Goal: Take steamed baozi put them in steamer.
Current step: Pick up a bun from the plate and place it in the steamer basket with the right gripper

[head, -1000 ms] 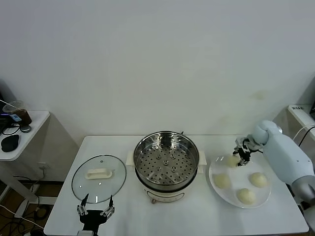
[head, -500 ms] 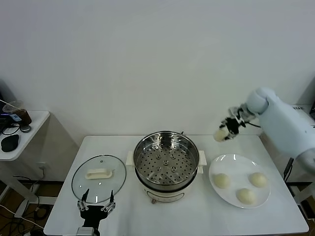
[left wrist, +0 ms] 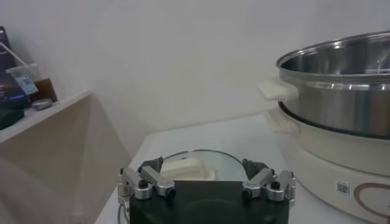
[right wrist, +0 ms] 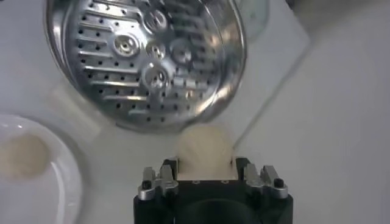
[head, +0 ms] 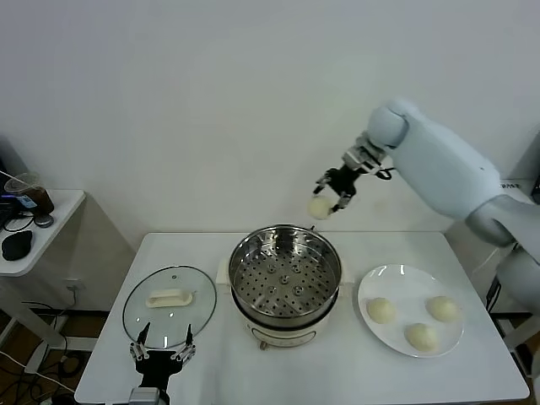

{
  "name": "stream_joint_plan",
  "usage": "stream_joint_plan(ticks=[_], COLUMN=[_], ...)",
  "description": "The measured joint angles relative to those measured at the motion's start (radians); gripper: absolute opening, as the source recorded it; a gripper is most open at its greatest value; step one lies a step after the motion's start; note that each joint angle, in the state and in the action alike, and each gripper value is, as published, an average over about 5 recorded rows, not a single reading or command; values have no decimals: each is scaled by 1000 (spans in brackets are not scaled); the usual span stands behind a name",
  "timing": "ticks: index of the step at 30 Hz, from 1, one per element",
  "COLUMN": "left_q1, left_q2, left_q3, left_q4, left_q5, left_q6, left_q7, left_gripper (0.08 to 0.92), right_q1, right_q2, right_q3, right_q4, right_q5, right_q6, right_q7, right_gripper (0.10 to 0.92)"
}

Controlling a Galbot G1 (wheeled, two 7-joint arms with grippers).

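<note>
The robot's right gripper will release the baozi on the perforated bottom of the steel basket point(head: 281, 252) point(right wrist: 193, 79), close to the basket's far side.
My right gripper point(head: 326, 199) is shut on a cream-white baozi point(head: 320, 207) and holds it in the air above the far rim of the steamer point(head: 285, 272). In the right wrist view the baozi point(right wrist: 205, 151) sits between the jaws, with the perforated steel basket point(right wrist: 146, 61) below. The basket is empty. Three more baozi point(head: 380, 310) lie on the white plate point(head: 405, 278) to the right of the steamer. My left gripper point(head: 162, 354) is open and idle at the table's front edge, near the glass lid.
The round glass lid point(head: 170, 305) with a white handle lies flat to the left of the steamer; it also shows in the left wrist view point(left wrist: 189, 165). A side table point(head: 38, 228) with small items stands at the far left.
My right gripper lifted one baozi off the plate and carried it up and left, from above the plate to above the steamer's far rim. The left arm stayed put.
</note>
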Motion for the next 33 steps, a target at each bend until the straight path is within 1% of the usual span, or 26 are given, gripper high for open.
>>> stream_joint_plan(ticks=[6,13,24,33], left_q1=[1,-4,-14,-21], left_q2=[-3,-12,-10,-12], left_q3=[0,5,1,4], left_q4=[2,4,12,24], left_q5=[-2,-3,-11,-11], left_q6=[0,0,1,2], left_q7=[-5,-6,-6,-6], left_gripper=[823,823,823,823], right_q1=[-13,-62,-128,-163], right_q2=[48,98,167,210], right_q3=[-29,-23,11,30], right_q4=[26,9,-61,-110], right_q5=[-54,-155,-276,-337], right_q6=[79,131,168,180], right_q7=[3,5,23,49], right_gripper=[560,560,560,562])
